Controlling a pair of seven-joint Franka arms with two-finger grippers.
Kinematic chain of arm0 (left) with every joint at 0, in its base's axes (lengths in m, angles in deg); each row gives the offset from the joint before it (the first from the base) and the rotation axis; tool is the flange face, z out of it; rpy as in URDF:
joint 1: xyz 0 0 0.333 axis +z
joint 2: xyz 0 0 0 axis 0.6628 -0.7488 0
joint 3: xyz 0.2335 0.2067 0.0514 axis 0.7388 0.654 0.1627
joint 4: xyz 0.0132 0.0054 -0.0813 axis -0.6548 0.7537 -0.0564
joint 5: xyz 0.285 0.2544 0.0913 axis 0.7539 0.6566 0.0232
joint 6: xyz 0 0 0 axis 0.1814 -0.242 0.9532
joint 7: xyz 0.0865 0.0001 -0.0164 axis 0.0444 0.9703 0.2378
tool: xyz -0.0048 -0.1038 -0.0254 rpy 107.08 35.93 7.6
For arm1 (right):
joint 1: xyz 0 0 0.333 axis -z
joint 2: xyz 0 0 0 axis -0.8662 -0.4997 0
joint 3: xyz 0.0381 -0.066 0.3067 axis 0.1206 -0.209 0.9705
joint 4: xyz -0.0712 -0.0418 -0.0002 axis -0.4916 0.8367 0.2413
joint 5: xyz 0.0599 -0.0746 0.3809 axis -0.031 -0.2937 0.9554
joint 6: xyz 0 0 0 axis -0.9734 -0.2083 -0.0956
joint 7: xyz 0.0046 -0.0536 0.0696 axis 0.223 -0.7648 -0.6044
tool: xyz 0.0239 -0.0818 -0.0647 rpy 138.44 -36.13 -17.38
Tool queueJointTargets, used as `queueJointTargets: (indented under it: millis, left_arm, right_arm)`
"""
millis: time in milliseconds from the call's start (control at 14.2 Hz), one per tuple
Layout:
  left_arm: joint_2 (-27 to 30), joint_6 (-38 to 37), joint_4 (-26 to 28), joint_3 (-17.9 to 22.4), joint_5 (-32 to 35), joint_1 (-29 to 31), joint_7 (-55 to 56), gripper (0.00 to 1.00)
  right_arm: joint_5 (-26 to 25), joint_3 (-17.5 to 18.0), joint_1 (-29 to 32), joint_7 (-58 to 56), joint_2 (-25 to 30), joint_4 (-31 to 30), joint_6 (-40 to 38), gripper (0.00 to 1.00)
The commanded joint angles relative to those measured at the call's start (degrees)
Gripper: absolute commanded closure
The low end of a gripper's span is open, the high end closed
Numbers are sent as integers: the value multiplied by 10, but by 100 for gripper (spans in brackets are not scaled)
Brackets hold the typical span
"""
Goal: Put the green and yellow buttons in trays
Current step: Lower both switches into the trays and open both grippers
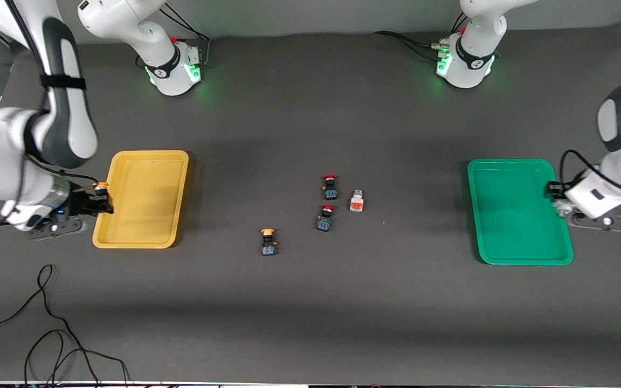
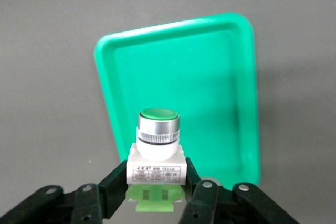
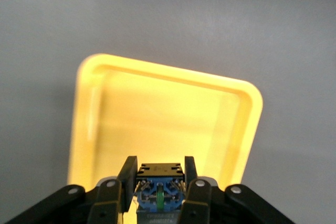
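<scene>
The whitish green-capped button, now held over the green tray, will be let go by my left gripper near the middle of the green tray (image 1: 529, 209) (image 2: 168, 117).
My right gripper (image 1: 99, 202) is shut on a yellow-capped black-blue button (image 1: 101, 186) over the rim of the yellow tray (image 1: 143, 237) at the right arm's end. The right wrist view shows that button's blue underside (image 3: 160, 190) between the fingers, over the yellow tray (image 3: 157, 114). My left gripper (image 1: 554, 193) is at the rim of the green tray (image 1: 515, 215). In the left wrist view it (image 2: 156, 178) is shut on a whitish green-capped button (image 2: 157, 140) over the green tray (image 2: 210, 77). On the table lie another yellow-capped button (image 1: 268, 241) and a whitish orange-faced button (image 1: 357, 201).
Two red-capped black-blue switches (image 1: 330, 186) (image 1: 325, 217) lie mid-table beside the whitish button. Black cables (image 1: 52, 334) trail on the table at the right arm's end, nearest the front camera. Both trays hold nothing.
</scene>
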Motion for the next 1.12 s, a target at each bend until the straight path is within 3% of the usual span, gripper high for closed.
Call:
queueJointTargets:
  millis: [0, 281, 351, 421, 491, 561, 772, 982, 1053]
  left_arm:
    - [6, 113, 91, -9, 7, 40, -25, 100]
    - [-38, 252, 180, -9, 2, 79, -18, 100]
    - [-63, 269, 180, -9, 0, 93, -17, 100]
    - [-84, 282, 180, -10, -4, 100, -10, 100]
    - [-99, 287, 180, -10, -12, 102, 14, 100]
    - [-107, 287, 180, -10, -13, 101, 32, 100]
    - [-123, 295, 180, -10, -13, 102, 36, 100]
    - [-129, 301, 178, -9, -12, 100, 28, 98]
    - [-129, 301, 177, -9, -8, 101, 27, 53]
  right_arm:
    - [79, -8, 8, -76, -58, -57, 98, 84]
    - [272, -8, 18, -216, -146, -51, 100, 84]
    - [284, -8, 18, -221, -150, -50, 98, 72]
    - [285, -7, 18, -216, -150, -48, 96, 27]
    - [284, -7, 17, -213, -147, -37, 92, 7]
    - [282, -9, 13, -212, -144, -30, 73, 0]
    - [218, -33, 9, -200, -133, 30, 1, 0]
    - [97, -45, 9, -96, -132, 195, -167, 0]
    - [67, -44, 9, -67, -133, 258, -217, 0]
